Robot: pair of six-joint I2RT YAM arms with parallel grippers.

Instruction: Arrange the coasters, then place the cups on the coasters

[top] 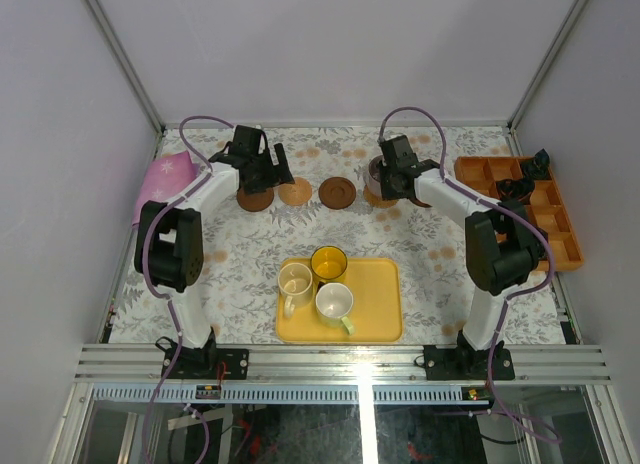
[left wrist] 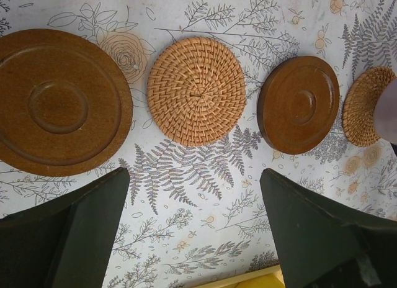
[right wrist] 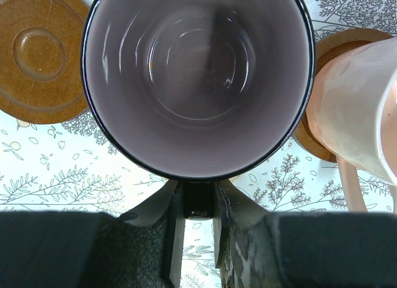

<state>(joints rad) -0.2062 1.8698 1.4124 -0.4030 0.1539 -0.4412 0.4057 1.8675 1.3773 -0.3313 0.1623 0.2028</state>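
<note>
Next, my right gripper puts the purple-grey cup, now held over the woven coaster, down on the woven coaster [top: 380, 188] [right wrist: 199, 71] beside the pink cup.
Along the far side lies a row of coasters: a dark brown one [top: 256, 199] [left wrist: 59, 102], a woven tan one [top: 295, 192] [left wrist: 196, 89], another dark brown one [top: 338, 191] [left wrist: 299, 105] and a second woven one [left wrist: 366, 108]. My left gripper [top: 266, 170] [left wrist: 195, 232] hangs open above the cloth, just near of the row. My right gripper [top: 388, 184] [right wrist: 200, 198] is shut on the handle of the purple-grey cup [top: 377, 177] [right wrist: 198, 77] over the woven coaster at the right. The pink cup [right wrist: 353, 108] stands on a dark coaster [right wrist: 332, 46]. Yellow [top: 329, 263], cream [top: 295, 281] and pale green-white [top: 335, 302] cups sit in the yellow tray [top: 380, 309].
An orange compartment tray [top: 560, 229] with black objects [top: 515, 187] sits at the right edge. A pink-purple thing [top: 163, 179] lies at the far left. White walls close in the flowered tablecloth [top: 240, 274] on three sides.
</note>
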